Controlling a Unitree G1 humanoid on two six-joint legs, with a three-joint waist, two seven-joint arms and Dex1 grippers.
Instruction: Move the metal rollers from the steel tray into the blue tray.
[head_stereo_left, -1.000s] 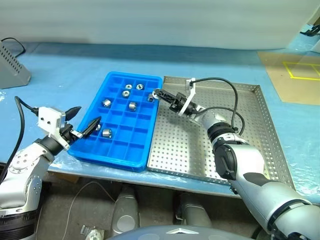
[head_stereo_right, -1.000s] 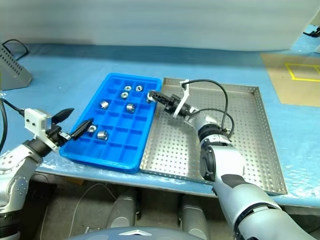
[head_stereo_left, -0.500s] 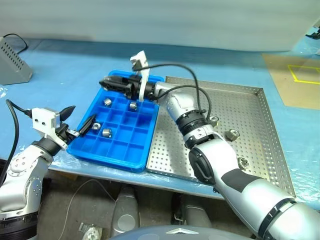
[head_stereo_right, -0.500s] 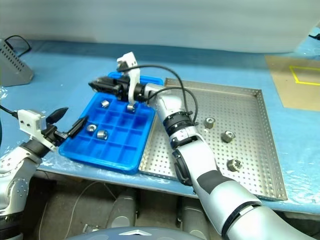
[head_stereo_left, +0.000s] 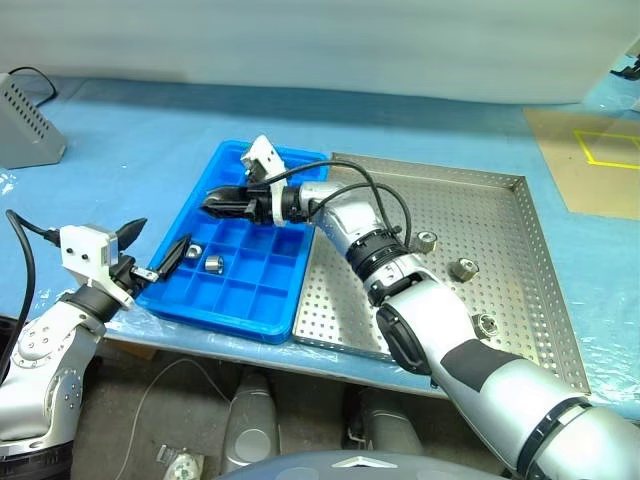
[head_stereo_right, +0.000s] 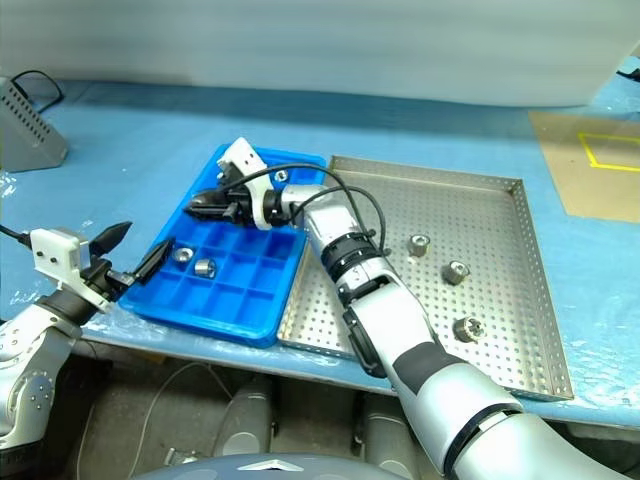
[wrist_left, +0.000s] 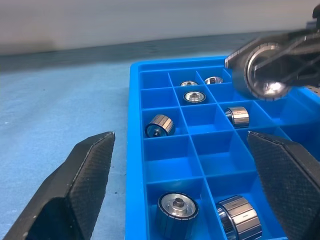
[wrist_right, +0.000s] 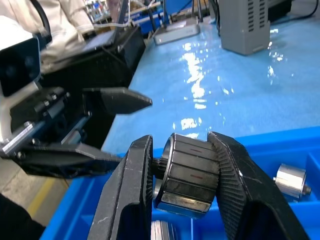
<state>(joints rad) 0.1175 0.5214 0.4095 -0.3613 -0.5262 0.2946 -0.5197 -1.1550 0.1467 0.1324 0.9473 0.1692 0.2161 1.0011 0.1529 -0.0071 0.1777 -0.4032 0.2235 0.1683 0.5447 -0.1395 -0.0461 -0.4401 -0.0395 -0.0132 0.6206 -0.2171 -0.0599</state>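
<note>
My right gripper will release the metal roller in the empty compartment diagonally (head_stereo_left: 256, 237) beyond the nearest roller of the blue tray, toward the steel tray.
My right gripper (head_stereo_left: 212, 205) reaches leftward, low over the far-left part of the blue tray (head_stereo_left: 222, 318). It is shut on one metal roller (wrist_right: 187, 172), which sits sideways between the fingers (wrist_right: 127, 200). Several rollers lie in the blue tray's compartments, two of them near its left edge (head_stereo_left: 192, 252) (head_stereo_left: 213, 263). The steel tray (head_stereo_left: 500, 225) stands to the right of the blue tray, with three rollers on its perforated floor (head_stereo_left: 427, 240) (head_stereo_left: 463, 268) (head_stereo_left: 487, 323). At the blue tray's left rim my left gripper (head_stereo_left: 160, 237) is open, with nothing in it.
A grey box (head_stereo_left: 25, 125) stands at the table's far left. A brown sheet with yellow tape (head_stereo_left: 590, 150) lies at the far right. Blue covering lies over the table, and both trays sit close to its front edge.
My right gripper has carried the roller left from the blue tray's right edge to its far-left part, rolling the wrist. The left gripper has drawn back a little to the left.
</note>
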